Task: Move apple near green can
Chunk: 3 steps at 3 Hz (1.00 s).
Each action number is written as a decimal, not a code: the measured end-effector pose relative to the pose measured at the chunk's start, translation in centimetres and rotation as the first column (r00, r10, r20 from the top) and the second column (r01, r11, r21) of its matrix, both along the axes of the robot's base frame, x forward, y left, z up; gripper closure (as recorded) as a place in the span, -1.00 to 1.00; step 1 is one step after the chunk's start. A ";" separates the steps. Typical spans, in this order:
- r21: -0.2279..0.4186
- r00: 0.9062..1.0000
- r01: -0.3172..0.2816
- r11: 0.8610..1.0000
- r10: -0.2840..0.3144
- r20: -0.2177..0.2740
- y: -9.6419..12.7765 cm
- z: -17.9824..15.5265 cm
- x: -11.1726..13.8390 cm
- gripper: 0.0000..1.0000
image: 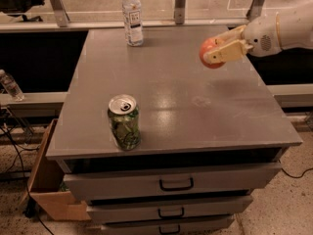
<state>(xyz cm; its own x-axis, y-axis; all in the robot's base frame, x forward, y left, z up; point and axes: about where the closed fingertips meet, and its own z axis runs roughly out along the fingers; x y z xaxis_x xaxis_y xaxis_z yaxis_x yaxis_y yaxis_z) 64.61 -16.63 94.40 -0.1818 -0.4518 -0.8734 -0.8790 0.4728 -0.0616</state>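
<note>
My gripper will set the apple free on the grey cabinet top close against the green can (153,121), near the front edge.
The green can (124,122) stands upright near the front left edge of the grey cabinet top (176,97), its silver top and pull tab showing. My gripper (217,48) reaches in from the right and is shut on the red-orange apple (208,52), holding it in the air above the right part of the top. The apple is far to the right of and behind the can. My fingers (227,51) cover part of the apple.
A clear plastic bottle (132,16) stands at the back of the top, left of middle. Drawers (173,184) are below the front edge. A cardboard box (46,185) sits on the floor at the left. Another bottle (10,84) stands on a ledge at far left.
</note>
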 end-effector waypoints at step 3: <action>0.017 0.939 -0.333 0.943 0.333 -0.082 9.8 -4.6 -13.3 1.00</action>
